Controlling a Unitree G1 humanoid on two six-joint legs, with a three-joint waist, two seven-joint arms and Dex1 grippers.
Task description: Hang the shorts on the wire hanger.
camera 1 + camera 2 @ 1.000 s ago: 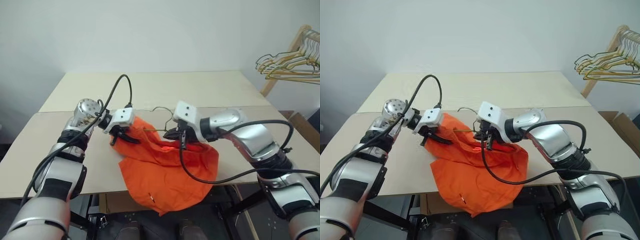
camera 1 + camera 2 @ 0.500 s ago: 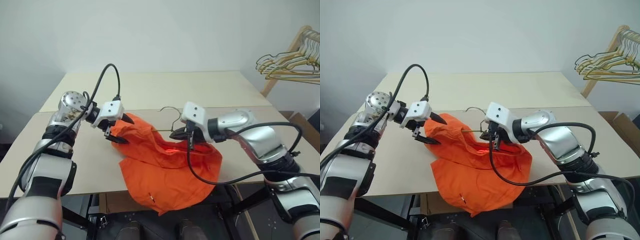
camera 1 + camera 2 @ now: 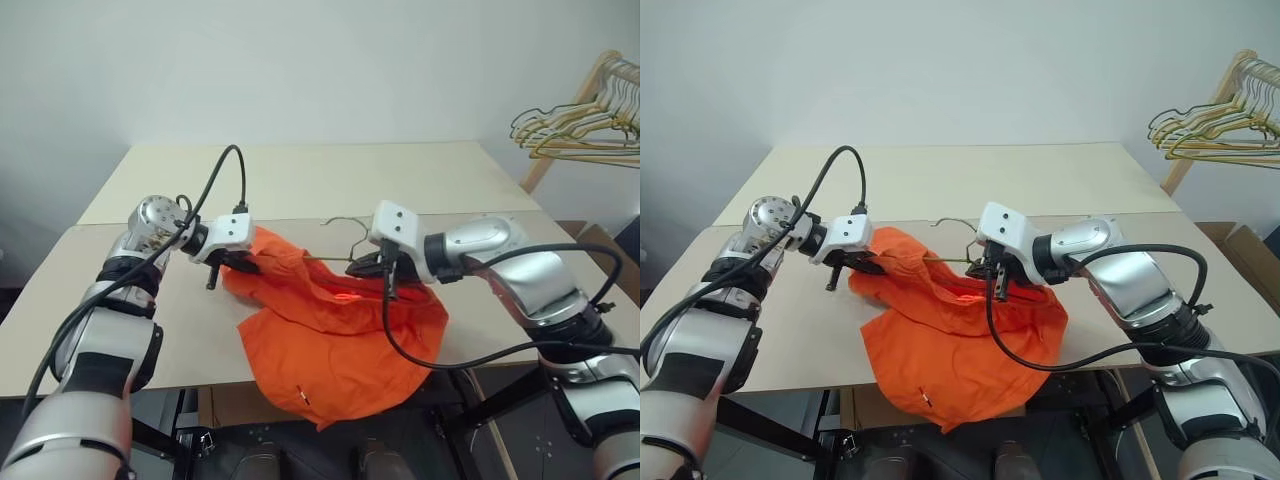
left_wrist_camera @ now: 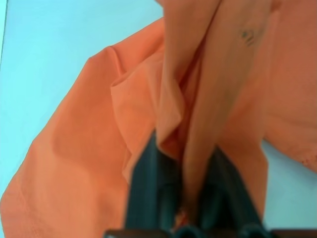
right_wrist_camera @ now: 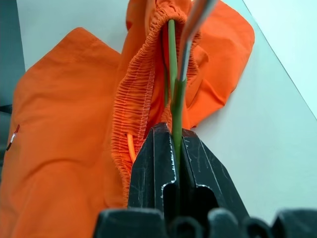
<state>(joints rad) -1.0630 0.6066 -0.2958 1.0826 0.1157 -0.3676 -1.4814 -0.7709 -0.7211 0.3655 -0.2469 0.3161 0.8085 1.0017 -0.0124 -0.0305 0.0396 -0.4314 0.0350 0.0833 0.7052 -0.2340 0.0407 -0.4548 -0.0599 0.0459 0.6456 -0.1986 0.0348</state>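
Observation:
My left gripper holds a fold far from the waistband; it should open and take the shorts (image 3: 288, 265) just below the waistband.
The bright orange shorts (image 3: 330, 340) lie crumpled on the table (image 3: 300, 170), with their lower part hanging over the front edge. My left gripper (image 3: 238, 264) is shut on a fold of the shorts (image 4: 89, 148) at their upper left edge; fabric bulges between the black fingers (image 4: 148, 173). My right gripper (image 3: 366, 268) is shut on the thin green wire hanger (image 5: 172, 49). The hanger runs into the gathered elastic waistband (image 5: 133, 94). Its hook (image 3: 343, 221) sticks up just behind the shorts. A tiny white mark (image 3: 304, 396) shows near the hanging hem.
A bunch of yellowish and pale wire hangers (image 3: 575, 128) hangs on a wooden rack (image 3: 585, 95) at the far right. A cardboard box (image 3: 612, 252) stands beside the table's right side. The table is two light boards with a seam across the middle.
My left gripper stood wide open at the shorts' left edge half a second ago and is now shut on a fold there. The right gripper, with the hanger, has shifted slightly to the right.

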